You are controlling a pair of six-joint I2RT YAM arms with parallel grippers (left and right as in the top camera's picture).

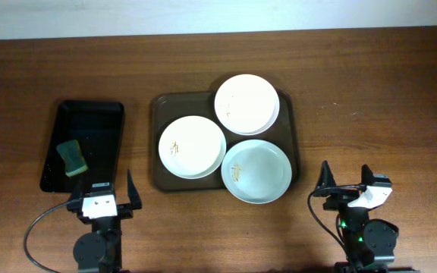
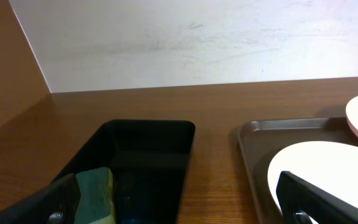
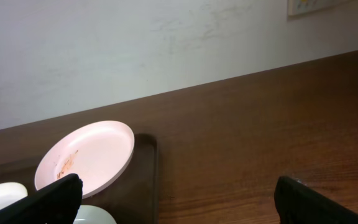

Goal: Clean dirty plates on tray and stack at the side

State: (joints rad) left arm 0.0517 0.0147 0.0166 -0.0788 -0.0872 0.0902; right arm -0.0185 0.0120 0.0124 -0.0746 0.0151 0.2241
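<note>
Next, the left gripper moves to the middle of the green and yellow sponge point(image 1: 72, 158) point(image 2: 94, 195) in the black tray and closes there, ready for wiping plates.
Three plates lie on the dark brown tray point(image 1: 158, 114): a pale pink one at the back point(image 1: 246, 104), a white one at the left point(image 1: 192, 147), a pale blue-green one at the front right point(image 1: 256, 171) that overhangs the tray's front rim. Each has small yellowish-brown smears left of the middle. My left gripper point(image 1: 104, 201) is open and empty near the table's front edge, left of the tray. My right gripper point(image 1: 347, 184) is open and empty, right of the tray. The left wrist view shows the tray's rim point(image 2: 248, 149) and the left plate point(image 2: 316, 162). The right wrist view shows the back plate point(image 3: 86, 155).
A smaller glossy black tray point(image 1: 89, 121) lies left of the brown tray and holds a green and yellow sponge point(image 1: 73, 157), which also shows in the left wrist view point(image 2: 96, 196). A white wall runs along the table's far edge.
</note>
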